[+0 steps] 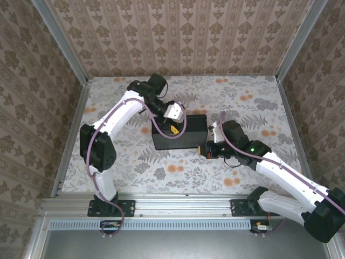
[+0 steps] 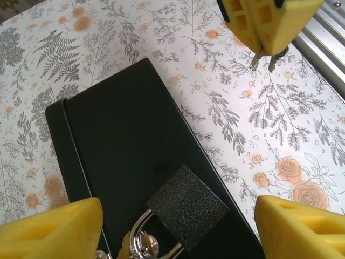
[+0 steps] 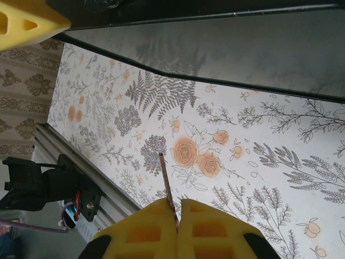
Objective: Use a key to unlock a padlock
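The padlock's body lies slanted between my left gripper's fingers, so next my left gripper nudges it square and takes it by its flat sides (image 2: pixel 209 229) before unlocking.
The padlock (image 2: pixel 187 208) has a black textured body and a silver shackle (image 2: pixel 141 237). It lies on top of a black box (image 2: pixel 124 145). My left gripper (image 2: pixel 178 226) stands open over it, one yellow finger (image 2: pixel 48 229) on each side with gaps to the body. My right gripper (image 3: pixel 178 216) is shut on the key (image 3: pixel 167 181), whose thin silver blade sticks out past the fingertips above the table. In the left wrist view the same key (image 2: pixel 264 58) hangs from the right fingertips (image 2: pixel 267 21), off the box's right side. From above, the left gripper (image 1: pixel 172 129) is over the box (image 1: pixel 188 127) and the right gripper (image 1: pixel 206 149) is by its front right corner.
The floral table cover (image 1: pixel 161 167) runs out to aluminium rails (image 1: pixel 161 202) at the near edge and patterned walls (image 1: pixel 178 38) on the other sides. The box's side (image 3: pixel 242 48) rises close ahead of the right fingers.
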Motion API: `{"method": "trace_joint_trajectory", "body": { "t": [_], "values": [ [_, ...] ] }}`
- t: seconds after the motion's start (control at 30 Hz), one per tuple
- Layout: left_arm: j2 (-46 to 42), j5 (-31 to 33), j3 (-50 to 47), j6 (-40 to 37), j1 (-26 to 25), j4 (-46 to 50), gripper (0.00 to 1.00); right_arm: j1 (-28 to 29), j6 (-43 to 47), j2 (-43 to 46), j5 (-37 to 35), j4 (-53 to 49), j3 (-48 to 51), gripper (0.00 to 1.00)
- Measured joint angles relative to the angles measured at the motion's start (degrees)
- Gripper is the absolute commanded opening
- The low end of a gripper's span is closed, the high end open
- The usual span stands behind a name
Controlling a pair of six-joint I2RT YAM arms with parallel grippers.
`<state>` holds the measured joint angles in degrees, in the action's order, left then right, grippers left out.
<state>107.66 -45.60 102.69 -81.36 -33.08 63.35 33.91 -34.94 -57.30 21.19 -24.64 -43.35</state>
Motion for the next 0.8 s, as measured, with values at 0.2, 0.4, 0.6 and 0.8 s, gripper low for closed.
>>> {"method": "trace_joint_trajectory", "body": {
  "t": [0.2, 0.4, 0.6, 0.8],
  "values": [
    [2.89, 0.81, 3.26, -1.09, -0.24, 1.51, 0.75, 0.00, 0.20, -0.35, -0.02, -0.28, -0.02, 0.00],
    [5.29, 0.98, 4.85, -1.73, -1.11, 3.23, 0.67, 0.00, 0.20, -0.35, -0.20, -1.03, -0.02, 0.00],
    [6.84, 1.07, 6.73, -2.05, -1.73, 5.16, 0.57, 0.00, 0.22, -0.35, -0.24, -1.18, 0.00, 0.00],
    [6.51, 1.53, 6.08, -1.55, -3.69, 4.79, 0.45, 0.00, 0.48, -0.35, -0.22, -1.18, 0.00, 0.00]
  ]
}}
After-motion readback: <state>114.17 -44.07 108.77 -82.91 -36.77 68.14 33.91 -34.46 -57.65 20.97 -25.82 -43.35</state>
